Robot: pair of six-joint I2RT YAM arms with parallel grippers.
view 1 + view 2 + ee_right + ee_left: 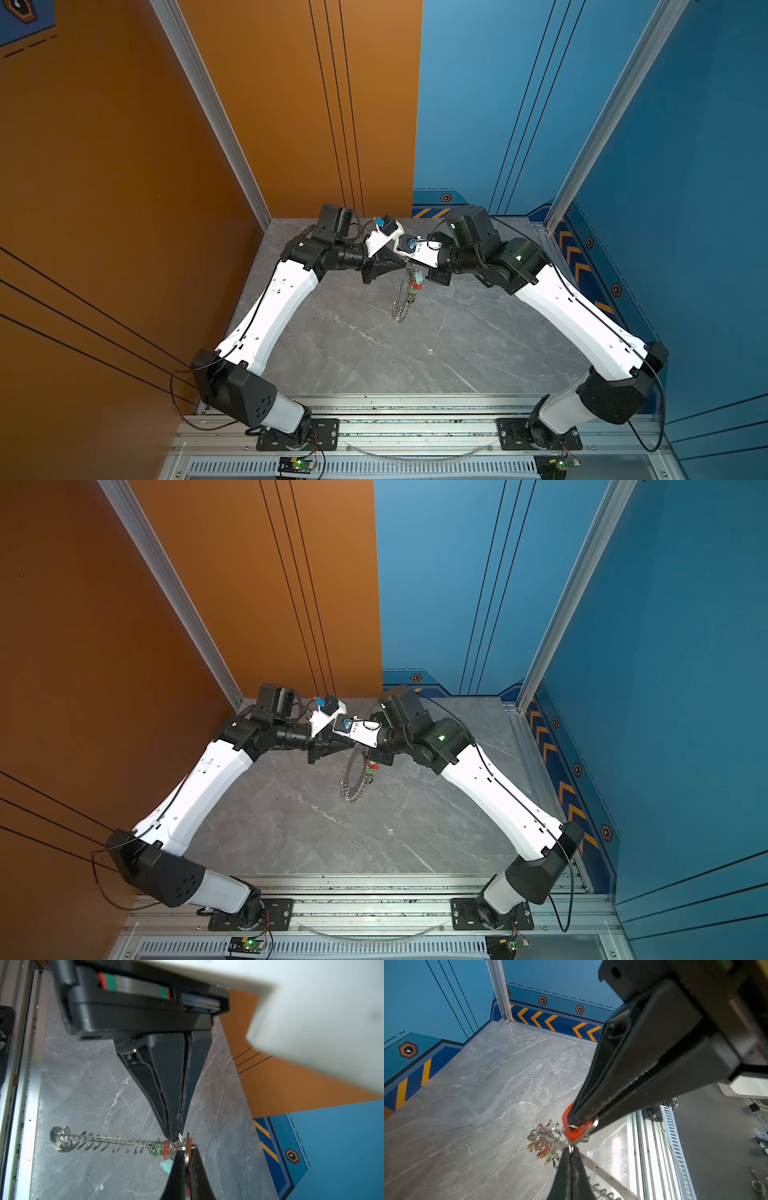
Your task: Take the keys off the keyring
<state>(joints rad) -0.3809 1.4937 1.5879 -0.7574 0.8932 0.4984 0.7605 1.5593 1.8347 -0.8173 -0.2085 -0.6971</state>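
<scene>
The split ring is pinched by my left gripper close against the red-tagged key, so next I open it, turn the keyring and take the ring nearer the disc point(561, 1142).
The keyring point(402, 300) hangs edge-up above the grey table point(365, 357), its rim lined with wire split rings point(97, 1144). My left gripper point(571, 1148) is shut on one small split ring at the disc's upper rim. Directly opposite, my right gripper point(187, 1148) is shut on a red tag point(572, 1134) that sits on that same ring. The two grippers meet tip to tip in both top views, left point(402, 262) and right point(412, 266). Keys point(544, 1145) with red and green tags bunch just below, and a pale mint tag point(166, 1165) dangles beside them.
Orange wall point(124, 166) on the left, blue wall point(685, 208) on the right and back. Aluminium posts point(224, 124) rise at the table's far corners. A metal rail point(415, 417) with both arm bases runs along the near edge.
</scene>
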